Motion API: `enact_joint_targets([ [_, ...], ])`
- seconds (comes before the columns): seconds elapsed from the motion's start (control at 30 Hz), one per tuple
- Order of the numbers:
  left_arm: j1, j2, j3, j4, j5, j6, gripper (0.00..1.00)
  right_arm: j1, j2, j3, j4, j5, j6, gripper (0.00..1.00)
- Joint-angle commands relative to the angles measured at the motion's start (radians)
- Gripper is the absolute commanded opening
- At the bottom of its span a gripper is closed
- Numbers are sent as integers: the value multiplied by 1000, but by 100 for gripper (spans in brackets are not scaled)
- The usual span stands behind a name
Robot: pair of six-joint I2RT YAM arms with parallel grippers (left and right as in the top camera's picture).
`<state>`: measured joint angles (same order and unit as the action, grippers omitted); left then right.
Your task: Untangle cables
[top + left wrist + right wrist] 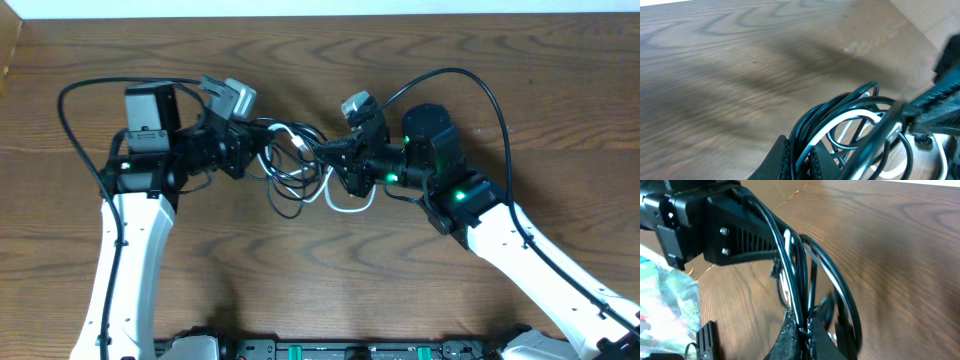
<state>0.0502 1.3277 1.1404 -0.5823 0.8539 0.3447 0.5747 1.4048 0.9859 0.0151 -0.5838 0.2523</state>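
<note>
I can see my left gripper pinching the white cord along with pieces of black cable, so it should take pieces of black cable alone (798,131) and pull them away from my right gripper.
The cables (295,165) are a tangle of thin black cords and one white cord, held between both grippers above the wooden table in the overhead view. My left gripper (243,150) is shut on the left side of the bundle; in the left wrist view its jaws (801,159) pinch black strands and the white cord (840,121). My right gripper (335,160) is shut on the right side; in the right wrist view its jaws (805,330) clamp black cords (790,275). A white loop (350,207) hangs below the right gripper.
The wooden table (330,280) spreads all round. The left arm's body (705,220) fills the upper left of the right wrist view. A small black block (707,340) lies at the bottom left of that view, beside a patterned surface (665,300).
</note>
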Motion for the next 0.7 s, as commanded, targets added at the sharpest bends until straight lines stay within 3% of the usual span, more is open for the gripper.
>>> enact_joint_targets([
  [0.0,92,-2,9,24,-84,-90,8,-24,-10,8,-43,119,17,1],
  [0.33,163,-2,9,28,16,-130,8,-26,-10,8,-167,367,83,1],
  [0.5,163,-2,9,27,130,-129,7,-26,-10,8,-103,223,43,2],
  [0.67,163,-2,9,27,289,-106,7,-26,-10,8,-46,94,-26,28],
])
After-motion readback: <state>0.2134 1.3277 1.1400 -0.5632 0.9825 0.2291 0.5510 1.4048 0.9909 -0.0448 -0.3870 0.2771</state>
